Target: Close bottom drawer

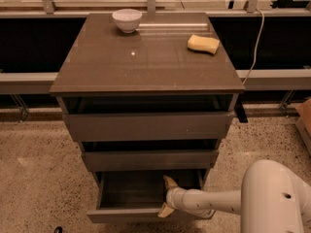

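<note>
The robot's gripper will next move to the outside of the bottom drawer's front panel (161,216), near its middle, and close there to push.
The bottom drawer (127,216), the narrowest of three grey-brown drawers, stands pulled out of the cabinet with its dark, empty inside (131,191) showing. My gripper (167,196) is at the drawer's right front part, on a white arm coming in from the lower right. Its fingers are spread open. One fingertip (170,182) points into the drawer and the other (164,210) lies at the top edge of the face panel. It holds nothing.
The middle drawer (149,160) and the wide top drawer (148,126) stand slightly out. A white bowl (127,20) and a yellow sponge (203,43) sit on the cabinet top (146,62). A cable (252,47) hangs at the right. My white arm housing (277,200) fills the lower right.
</note>
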Controlling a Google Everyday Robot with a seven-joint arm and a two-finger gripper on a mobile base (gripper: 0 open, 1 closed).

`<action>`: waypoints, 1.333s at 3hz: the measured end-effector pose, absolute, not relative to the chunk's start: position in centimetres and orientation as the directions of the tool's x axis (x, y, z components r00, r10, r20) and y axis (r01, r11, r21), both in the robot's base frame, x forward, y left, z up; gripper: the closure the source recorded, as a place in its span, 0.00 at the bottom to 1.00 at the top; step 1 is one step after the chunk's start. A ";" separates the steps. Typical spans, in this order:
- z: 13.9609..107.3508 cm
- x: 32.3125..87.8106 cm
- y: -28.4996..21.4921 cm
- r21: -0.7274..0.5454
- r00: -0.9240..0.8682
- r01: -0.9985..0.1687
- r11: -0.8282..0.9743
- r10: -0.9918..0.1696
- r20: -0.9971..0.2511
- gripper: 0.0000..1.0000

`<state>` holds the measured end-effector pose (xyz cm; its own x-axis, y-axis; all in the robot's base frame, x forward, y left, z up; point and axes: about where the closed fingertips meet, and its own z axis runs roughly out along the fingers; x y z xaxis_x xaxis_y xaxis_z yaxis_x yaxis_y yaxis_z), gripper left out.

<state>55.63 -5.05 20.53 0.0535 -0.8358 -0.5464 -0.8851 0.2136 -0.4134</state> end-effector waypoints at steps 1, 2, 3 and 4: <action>19.8 57.2 -5.0 -0.403 0.042 -0.888 0.223 -0.832 -0.553 0.12; 20.0 57.2 -5.0 -0.403 0.042 -0.888 0.223 -0.832 -0.553 0.11; 20.0 57.2 -5.0 -0.403 0.042 -0.888 0.223 -0.832 -0.553 0.12; 20.4 55.1 -4.5 -0.404 0.091 -0.894 0.193 -0.805 -0.587 0.09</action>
